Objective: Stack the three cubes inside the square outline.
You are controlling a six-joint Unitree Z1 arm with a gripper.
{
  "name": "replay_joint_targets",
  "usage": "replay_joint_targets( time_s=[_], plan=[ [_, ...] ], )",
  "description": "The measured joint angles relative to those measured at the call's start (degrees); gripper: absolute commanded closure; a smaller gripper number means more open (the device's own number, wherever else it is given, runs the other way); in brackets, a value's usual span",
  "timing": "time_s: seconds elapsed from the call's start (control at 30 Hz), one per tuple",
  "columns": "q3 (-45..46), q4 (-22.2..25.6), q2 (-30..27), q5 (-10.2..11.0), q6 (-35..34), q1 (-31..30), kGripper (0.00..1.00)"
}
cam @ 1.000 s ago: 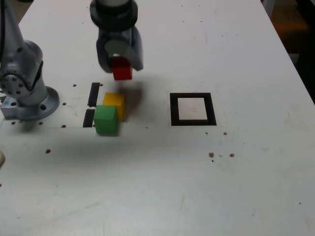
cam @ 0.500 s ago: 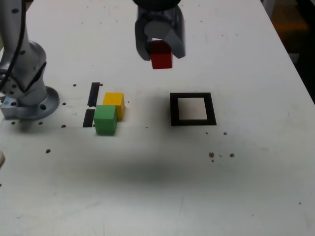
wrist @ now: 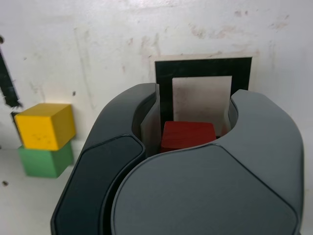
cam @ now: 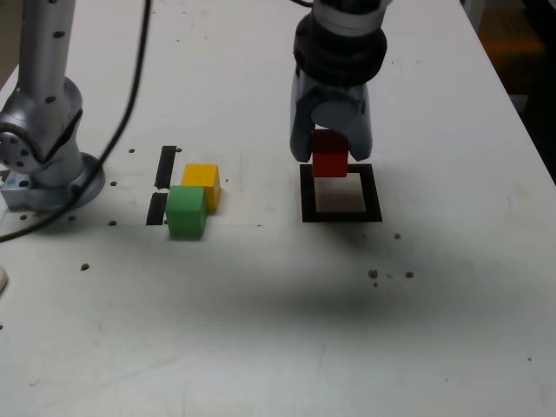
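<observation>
The gripper I use will release the red cube on the white centre of the black square outline (cam: pixel 337 189) (wrist: pixel 201 108).
My gripper (cam: pixel 331 156) is shut on the red cube (cam: pixel 330 162), which hangs just above the far edge of the black square outline (cam: pixel 340 213). The wrist view shows the red cube (wrist: pixel 189 135) clamped between the two grey jaws, with the square outline (wrist: pixel 205 66) and its white centre right beyond it. A yellow cube (cam: pixel 201 182) and a green cube (cam: pixel 186 211) rest on the table touching each other, well to the exterior view's left of the outline. Both cubes also appear in the wrist view, yellow cube (wrist: pixel 45 126) against green cube (wrist: pixel 46 161).
Two short black tape strips (cam: pixel 163 182) lie just to the exterior view's left of the yellow and green cubes. The arm's grey base (cam: pixel 45 169) stands at the far left. Small dark specks dot the white table (cam: pixel 278 330).
The gripper has carried the red cube to the exterior view's right, from above the yellow cube, and lowered it over the square outline. The yellow and green cubes stayed put.
</observation>
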Motion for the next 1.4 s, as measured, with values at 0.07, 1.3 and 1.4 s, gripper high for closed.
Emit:
replay_joint_targets(
  time_s=[0.07, 1.3, 1.4],
  plan=[
    [1.04, -1.74, 1.0, 0.74, 0.41, 0.6, 0.86],
    [2.06, -3.05, 1.82, 2.04, 5.15, 2.16, 0.0],
    [3.79, -1.89, -1.48, 2.18, 4.8, 2.17, 0.0]
  ],
)
